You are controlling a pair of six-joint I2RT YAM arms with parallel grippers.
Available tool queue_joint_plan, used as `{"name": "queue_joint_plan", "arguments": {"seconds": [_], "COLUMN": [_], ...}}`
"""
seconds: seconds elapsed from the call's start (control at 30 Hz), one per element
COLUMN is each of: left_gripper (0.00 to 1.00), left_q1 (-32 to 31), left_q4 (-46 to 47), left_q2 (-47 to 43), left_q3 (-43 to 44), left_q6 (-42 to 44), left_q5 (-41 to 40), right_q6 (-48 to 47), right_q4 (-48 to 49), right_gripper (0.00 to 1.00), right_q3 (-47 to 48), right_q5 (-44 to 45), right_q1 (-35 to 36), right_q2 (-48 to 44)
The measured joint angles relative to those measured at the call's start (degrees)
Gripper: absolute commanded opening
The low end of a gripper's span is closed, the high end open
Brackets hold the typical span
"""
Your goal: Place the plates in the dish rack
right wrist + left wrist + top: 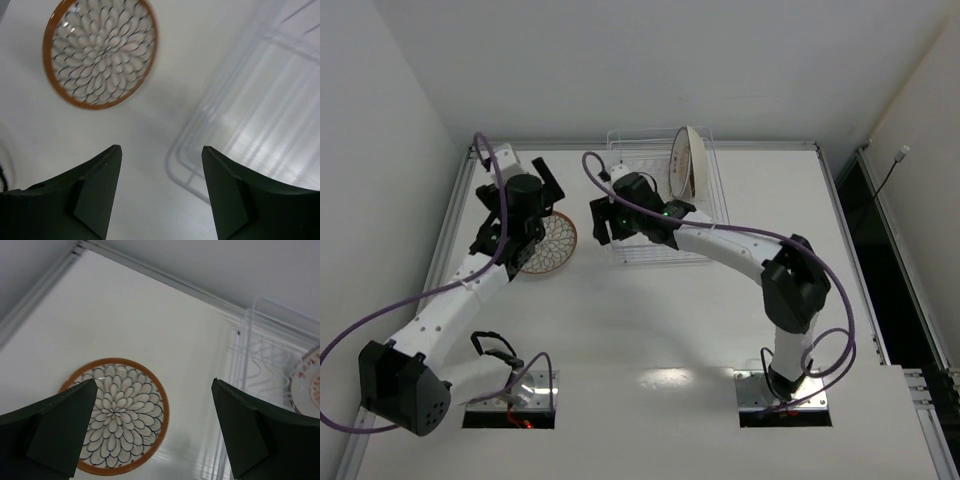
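The robot's left gripper needs to next move to the flat plate and close on the plate's rim (pixel 575 246) (pixel 166 417) nearest the dish rack.
One plate (pixel 556 246) (pixel 120 415) (pixel 100 50) lies flat on the table, face up, with an orange rim and a petal pattern, left of the dish rack (pixel 650 255) (pixel 260 355) (pixel 260 100). Two more plates stand on edge in the rack's far right part. My left gripper (pixel 548 185) (pixel 154 382) hangs open above the flat plate's far edge, holding nothing. Over the rack's near-left corner, my right gripper (pixel 603 222) (pixel 161 148) is also open and empty, with its fingers pointing towards the flat plate.
A raised rail (pixel 645 147) borders the table at the back, and the rack stands close against it. Purple cables (pixel 720 228) loop over both arms. Walls close in at the left and back, and a dark gap (pixel 855 220) runs along the right edge.
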Motion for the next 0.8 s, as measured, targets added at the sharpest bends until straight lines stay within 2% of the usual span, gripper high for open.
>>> {"name": "queue_joint_plan", "arguments": {"seconds": [0.17, 0.33, 0.57, 0.8], "left_gripper": [1.0, 1.0, 1.0, 1.0], "left_q1": [0.0, 0.0, 0.0, -0.1], "left_q4": [0.6, 3.1, 4.5, 6.4], "left_q2": [-9.1, -15.7, -15.2, -13.0], "left_q3": [-4.5, -7.0, -7.1, -7.2], "left_q6": [-1.7, -1.1, 0.4, 5.0], "left_q5": [-14.3, -22.2, -23.6, -18.1], "right_q6": [4.5, 7.2, 10.6, 10.0], "right_q4": [0.2, -0.2, -0.7, -4.0], "right_gripper": [0.63, 0.64, 0.64, 0.68], "right_q3": [3.2, 13.0, 20.9, 18.3], "right_q5": [-9.1, -14.5, -17.8, -13.6], "right_q1": [2.1, 2.8, 2.4, 2.3], "right_q2": [7.6, 16.0, 22.6, 19.4]}}
